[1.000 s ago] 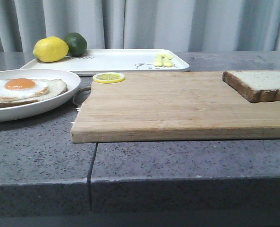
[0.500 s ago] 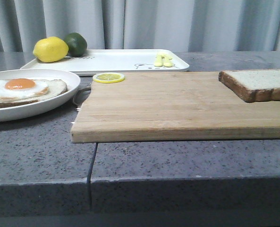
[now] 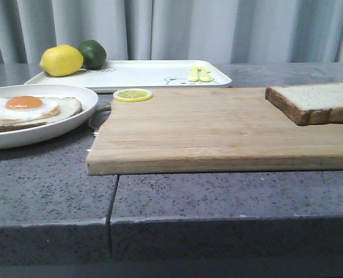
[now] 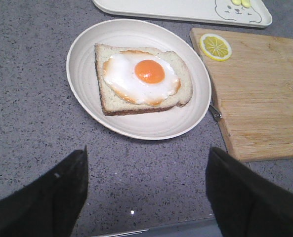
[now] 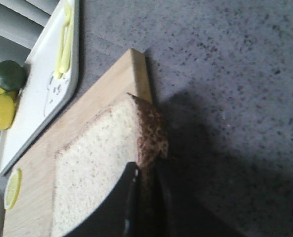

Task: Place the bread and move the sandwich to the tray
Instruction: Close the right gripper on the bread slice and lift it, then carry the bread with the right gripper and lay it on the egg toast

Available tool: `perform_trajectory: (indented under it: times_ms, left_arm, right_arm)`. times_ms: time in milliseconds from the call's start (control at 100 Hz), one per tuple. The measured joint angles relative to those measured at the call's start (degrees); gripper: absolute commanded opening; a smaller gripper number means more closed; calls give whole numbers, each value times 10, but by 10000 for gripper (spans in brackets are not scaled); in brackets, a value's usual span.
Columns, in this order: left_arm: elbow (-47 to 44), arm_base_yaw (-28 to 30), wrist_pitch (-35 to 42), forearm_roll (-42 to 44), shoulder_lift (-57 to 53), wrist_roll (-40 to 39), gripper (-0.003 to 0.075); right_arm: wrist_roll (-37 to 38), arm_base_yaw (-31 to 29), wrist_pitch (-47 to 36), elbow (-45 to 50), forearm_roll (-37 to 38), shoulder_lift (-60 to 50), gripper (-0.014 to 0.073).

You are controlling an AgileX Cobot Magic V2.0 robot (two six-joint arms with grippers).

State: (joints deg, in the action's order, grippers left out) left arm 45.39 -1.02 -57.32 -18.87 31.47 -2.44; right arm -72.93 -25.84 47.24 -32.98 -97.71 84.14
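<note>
The bread will leave my right gripper atop the egg on the round white plate (image 3: 33,91).
The bread (image 3: 316,101) is a thick pale slice with a brown crust, held slightly above the right end of the wooden cutting board (image 3: 217,130). My right gripper (image 5: 145,197) is shut on the bread (image 5: 97,163), one finger on its top face and one under its crust edge. The sandwich (image 3: 26,110) is an egg-topped slice on its round white plate (image 3: 73,124) at the left; it also shows in the left wrist view (image 4: 141,79). My left gripper (image 4: 146,197) is open and empty above the counter, short of the plate (image 4: 87,98). The tray (image 3: 142,72) lies at the back.
A lemon (image 3: 61,59) and a lime (image 3: 93,53) sit at the tray's left end, and yellow items (image 3: 199,73) lie on its right part. A lemon slice (image 3: 132,95) lies on the board's far left corner. Grey curtains hang behind the counter.
The bread has moved a little to the left and risen slightly over the board's right end. The plate, tray and board have not moved.
</note>
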Motion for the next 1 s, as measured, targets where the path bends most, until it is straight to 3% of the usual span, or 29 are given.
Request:
perform_trajectory:
  times_ms: [220, 380, 540, 760, 1000]
  left_arm:
    - [0, 0, 0, -1, 0, 0, 471]
    - [0, 0, 0, -1, 0, 0, 471]
    - [0, 0, 0, -1, 0, 0, 471]
    - [0, 0, 0, -1, 0, 0, 471]
    - [0, 0, 0, -1, 0, 0, 471]
  right_arm:
    - [56, 7, 24, -27, 7, -93, -107]
    - [109, 57, 19, -54, 7, -157, -106]
    - [136, 163, -38, -68, -25, -186, -106]
    - [142, 355, -186, -87, -40, -186, -107]
    - [164, 523, -318, -186, -53, -116, -107]
